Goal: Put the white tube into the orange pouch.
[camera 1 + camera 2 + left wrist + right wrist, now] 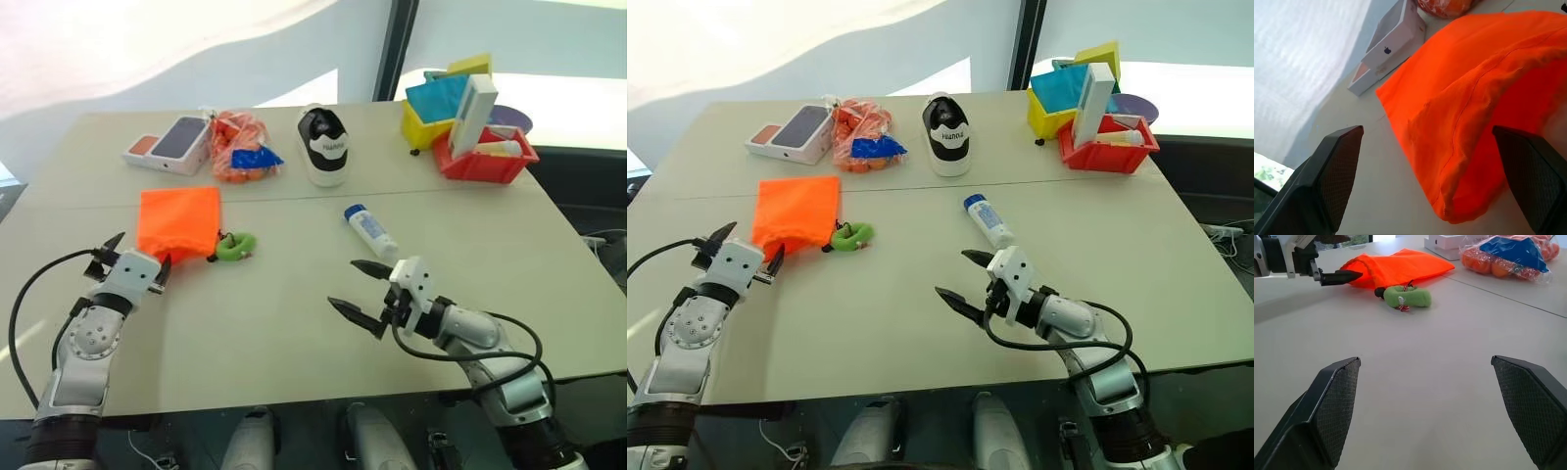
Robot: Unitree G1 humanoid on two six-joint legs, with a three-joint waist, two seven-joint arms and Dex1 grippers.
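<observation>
The robot's right gripper needs to close on the bottom end (385,244) of the white tube, opposite its blue cap, because the cap should go into the orange pouch first.
The white tube (370,230) with a blue cap lies flat on the table's middle right. The orange pouch (178,220) lies flat on the left, its black cord ending in a green ring (235,245) beside its near right corner. My left gripper (143,250) stands open at the pouch's near edge; in the left wrist view the pouch's hem (1474,98) bulges between the two fingers (1327,181). My right gripper (343,283) is open and empty, low over the table just short of the tube, pointing left toward the ring (1405,296).
Along the far side stand a white phone box (171,142), a clear bag of orange items (243,147), a black-and-white shoe (323,145), a yellow bin (423,125) and a red bin (485,162) holding a tall white box (472,116).
</observation>
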